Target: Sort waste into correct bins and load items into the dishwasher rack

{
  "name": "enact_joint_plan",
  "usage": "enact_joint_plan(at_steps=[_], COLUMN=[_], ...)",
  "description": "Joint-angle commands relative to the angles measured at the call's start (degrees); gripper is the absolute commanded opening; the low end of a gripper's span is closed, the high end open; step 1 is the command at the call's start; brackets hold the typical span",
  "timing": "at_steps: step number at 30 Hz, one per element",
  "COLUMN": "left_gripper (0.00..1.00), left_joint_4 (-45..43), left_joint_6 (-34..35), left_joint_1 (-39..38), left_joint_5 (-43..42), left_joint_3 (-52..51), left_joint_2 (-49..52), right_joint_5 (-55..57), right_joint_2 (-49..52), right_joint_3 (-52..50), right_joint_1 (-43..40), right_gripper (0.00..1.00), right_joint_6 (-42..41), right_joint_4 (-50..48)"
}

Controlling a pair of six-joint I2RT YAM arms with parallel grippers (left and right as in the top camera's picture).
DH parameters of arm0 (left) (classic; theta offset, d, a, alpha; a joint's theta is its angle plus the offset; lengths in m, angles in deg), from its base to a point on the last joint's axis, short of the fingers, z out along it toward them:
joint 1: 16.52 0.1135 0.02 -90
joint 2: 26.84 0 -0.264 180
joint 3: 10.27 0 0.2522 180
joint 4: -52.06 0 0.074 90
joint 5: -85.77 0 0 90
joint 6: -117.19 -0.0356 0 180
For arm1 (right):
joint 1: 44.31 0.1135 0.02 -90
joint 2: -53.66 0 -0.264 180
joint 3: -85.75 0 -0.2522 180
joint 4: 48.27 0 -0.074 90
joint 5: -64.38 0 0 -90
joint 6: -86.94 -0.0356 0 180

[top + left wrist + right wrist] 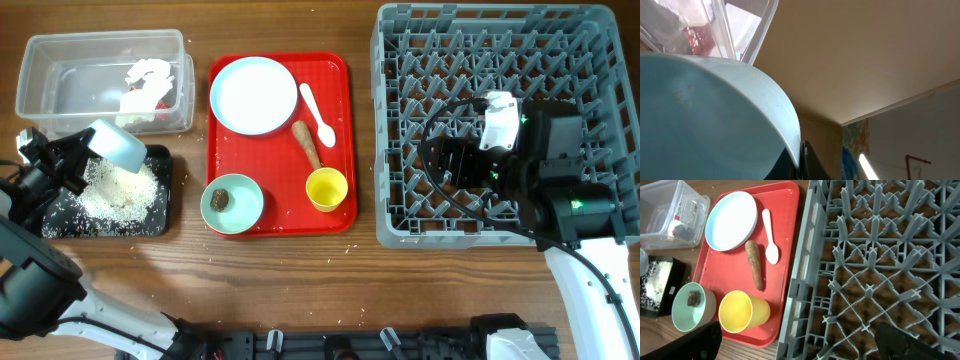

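Note:
The whitish bowl will go down on the red tray [269, 153] between the blue plate and the green bowl, and I will set it there with my left gripper.
My left gripper [85, 152] is shut on the rim of the whitish bowl [118, 142], held tilted over the black tray [68, 223], where white rice [120, 188] lies piled. In the left wrist view the bowl [705, 120] fills the lower left of the frame, pinched by my fingers [802, 160]. The clear tub [35, 75] holds the crumpled wrapper [148, 85]. The blue plate [254, 94], spoon [318, 113], brown stick [307, 143], yellow cup [326, 188] and green bowl [245, 205] with the brown lump [220, 199] sit on the red tray [335, 80]. My right gripper [440, 160] is open and empty over the grey rack [480, 50].
Rice grains are scattered on the table around the black tray. The right wrist view shows my open fingers [795, 345] above the rack's left edge [805, 280], with the yellow cup [742, 311] and green bowl [682, 312] close beside it. The rack holds nothing.

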Motion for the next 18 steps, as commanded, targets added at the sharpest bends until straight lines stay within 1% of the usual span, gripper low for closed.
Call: enact_joint_plan(at_steps=[1,2,3,4,7,11,15,18], left_gripper=[0.04,0.04,0.04,0.04,0.04,0.04,0.04,0.04], left_joint_4=[8.0,8.0,6.5,5.8,6.4,6.3,6.2,3.3], left_joint_6=[0.2,-2.6,-3.8,-3.7,-3.7,-3.7,-3.5,-1.0], left_joint_1=[0.0,0.1,0.2,0.2,-0.5,-4.1,-11.9,-19.5], left_joint_5=[-2.0,-2.0,-1.7,-0.6,-0.5,1.0,11.1,20.9], left_joint_3=[-0.2,-0.2,-0.2,-0.2,-0.2,-0.1,0.9,1.0], left_joint_2=[-0.1,-0.6,-0.7,-0.7,-1.2,-6.1,-15.2,-21.7], right_joint_5=[-0.1,-0.1,-0.1,-0.1,0.0,0.1,0.1,0.2], right_joint_2=[0.4,0.4,0.4,0.4,0.4,0.4,0.4,0.4], right_joint_3=[1.2,1.2,1.2,1.2,1.2,1.2,1.2,1.2], right_joint_1=[0.4,0.4,0.4,0.4,0.4,0.4,0.4,0.4], right_gripper=[1.0,1.0,1.0,1.0,1.0,1.0,1.0,1.0], right_joint_6=[-2.3,-3.2,-3.1,-3.1,-3.0,-3.0,-3.0,-3.0], right_joint_4=[-0.1,-0.1,-0.2,-0.2,-0.2,-0.2,-0.3,-0.2])
